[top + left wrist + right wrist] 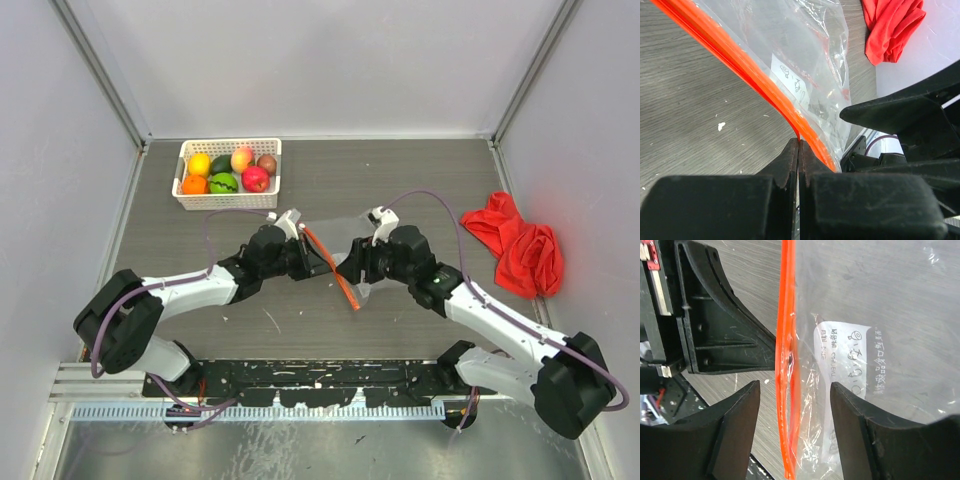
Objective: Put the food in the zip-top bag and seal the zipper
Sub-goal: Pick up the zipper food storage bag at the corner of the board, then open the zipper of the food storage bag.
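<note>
Next, I pinch only the zipper edge nearer the label (796,392) and pull the bag open, because both edges of the bag's zipper are between my right gripper's fingers.
The clear zip-top bag (345,240) lies at the table's middle, between my two grippers. Its orange-red zipper strip (330,268) runs diagonally. My left gripper (318,262) is shut on the zipper strip (760,80), which enters the closed jaws (799,142). My right gripper (352,270) is open; in the right wrist view (795,390) its jaws straddle the strip (787,340) and the bag's edge (880,315) without touching them. I cannot make out the white slider tab. The food (228,172), several small toy fruits, sits in the white basket at the back left.
The white lattice basket (230,145) stands at the back left. A red cloth (515,245) lies crumpled at the right edge, also in the left wrist view (892,27). The left gripper's black body (715,330) sits close beside the strip.
</note>
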`<state>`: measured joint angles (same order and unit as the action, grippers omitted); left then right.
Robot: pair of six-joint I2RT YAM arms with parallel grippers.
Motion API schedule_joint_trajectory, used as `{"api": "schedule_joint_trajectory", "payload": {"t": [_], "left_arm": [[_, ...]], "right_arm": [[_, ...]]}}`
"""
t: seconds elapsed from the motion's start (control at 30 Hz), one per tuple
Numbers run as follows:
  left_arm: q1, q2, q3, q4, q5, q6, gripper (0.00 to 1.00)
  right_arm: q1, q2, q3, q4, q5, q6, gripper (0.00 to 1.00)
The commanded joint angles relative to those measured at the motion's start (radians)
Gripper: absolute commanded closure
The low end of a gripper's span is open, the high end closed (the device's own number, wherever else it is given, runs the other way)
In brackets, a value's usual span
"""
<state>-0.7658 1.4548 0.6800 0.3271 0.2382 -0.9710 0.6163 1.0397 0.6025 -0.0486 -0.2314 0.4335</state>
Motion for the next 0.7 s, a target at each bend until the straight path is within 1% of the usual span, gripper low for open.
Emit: {"api": "schedule_joint_trajectory", "payload": {"t": [0.0,0.17,0.3,0.47,0.67], "left_arm": [[-0.004,-0.021,0.022,0.021,-0.015,0.018,1.00],[-0.004,-0.015,0.025,0.021,-0.014,0.015,1.00],[-0.004,-0.016,0.026,0.019,-0.015,0.014,1.00],[-0.003,-0.019,0.025,0.014,-0.018,0.014,1.00],[-0.004,-0.025,0.021,0.012,-0.020,0.014,1.00]], "right_arm": [[0.059,-0.038,0.055,-0.040,0.134,-0.115,0.36],[0.166,-0.011,0.077,-0.069,0.254,-0.189,0.36],[0.264,0.035,0.118,-0.094,0.426,-0.227,0.36],[0.357,0.090,0.157,-0.129,0.621,-0.248,0.41],[0.417,0.152,0.186,-0.153,0.725,-0.265,0.45]]}}
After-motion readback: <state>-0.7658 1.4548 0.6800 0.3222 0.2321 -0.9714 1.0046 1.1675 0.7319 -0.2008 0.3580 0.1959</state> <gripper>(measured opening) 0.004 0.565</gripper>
